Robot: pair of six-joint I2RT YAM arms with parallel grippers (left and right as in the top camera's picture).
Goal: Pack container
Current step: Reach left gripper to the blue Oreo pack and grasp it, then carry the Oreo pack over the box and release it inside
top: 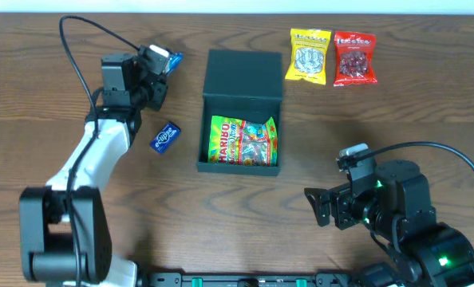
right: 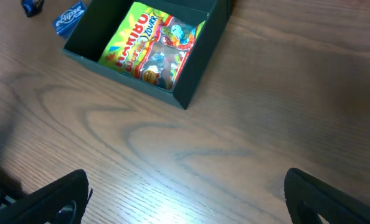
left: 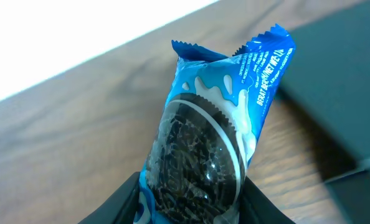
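Note:
Next, I release the blue Oreo packet from my left gripper inside the container (top: 247, 115), in the spot between the green Haribo packet and the lid.
The dark teal container (top: 241, 70) stands open at mid table with its lid hinged back; a green Haribo packet (top: 243, 141) lies inside, also in the right wrist view (right: 151, 46). My left gripper (top: 159, 67) is shut on a blue Oreo packet (left: 213, 149) and holds it above the table just left of the container's lid. My right gripper (top: 315, 203) is open and empty at the front right, its fingers (right: 185, 196) over bare wood in front of the container (right: 197, 68).
A blue Eclipse packet (top: 165, 137) lies left of the container. A yellow snack packet (top: 310, 55) and a red one (top: 354, 58) lie side by side at the back right. The left arm's cable arcs over the far left.

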